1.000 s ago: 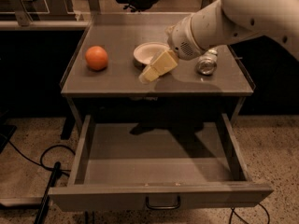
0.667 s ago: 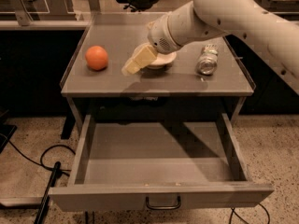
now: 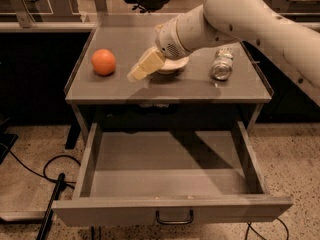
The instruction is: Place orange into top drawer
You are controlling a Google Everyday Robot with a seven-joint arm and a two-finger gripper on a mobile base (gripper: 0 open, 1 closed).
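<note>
The orange's middle [image 3: 104,62] should be next for my gripper to go to and close on, reaching in from the side where the white bowl stands.
The orange [image 3: 103,62] sits on the left part of the grey cabinet top [image 3: 190,86]. The top drawer [image 3: 170,210] is pulled wide open below, its inside bare, with a small dark handle on its flat front. My gripper [image 3: 136,73] hangs over the middle of the top, pointing down and left, a short way right of the orange and not touching it. It holds nothing that I can see.
A shallow white bowl [image 3: 175,64] stands mid-top, partly behind my wrist. A silver can [image 3: 221,64] lies on its side at the right. Black cables [image 3: 47,173] trail on the speckled floor at the left. Desks and a chair stand behind.
My arm has swung left across the cabinet top, from near the can and bowl to just right of the orange. The orange, bowl, can and drawer have not moved.
</note>
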